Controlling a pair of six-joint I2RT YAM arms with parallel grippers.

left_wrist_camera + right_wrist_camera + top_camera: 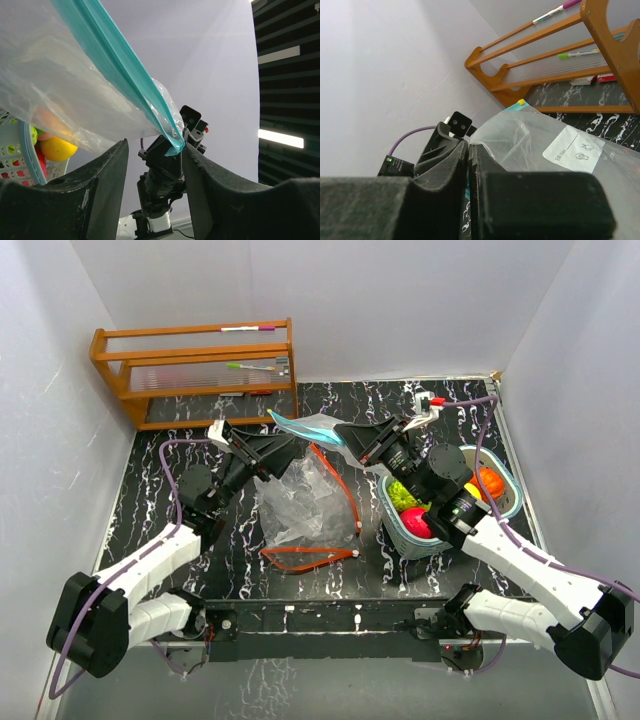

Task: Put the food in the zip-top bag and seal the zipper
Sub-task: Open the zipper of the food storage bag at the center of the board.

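Observation:
The teal zipper's end is in my right gripper and the zipper is undone but its two sides still lie close together, so next my left gripper pinches the zipper's middle [307, 430] before the food goes in.
A clear zip-top bag [300, 495] with a teal zipper [303, 425] is held up over the table's middle. My right gripper [347, 437] is shut on its zipper edge; in the right wrist view the gripper [469, 145] pinches the plastic beside a white label [574, 148]. My left gripper [288, 448] is open at the zipper's other end. In the left wrist view the teal zipper [125, 75] ends against my right fingertip [192, 152]. The food, a green piece [403, 492], a pink one [416, 525] and an orange one [489, 480], lies in a teal basket [513, 502].
Orange-red strips [310, 557] lie on the table with the crumpled clear plastic. A wooden rack [195, 375] holding pens stands at the back left. White walls close in the black marbled table [150, 500] on three sides.

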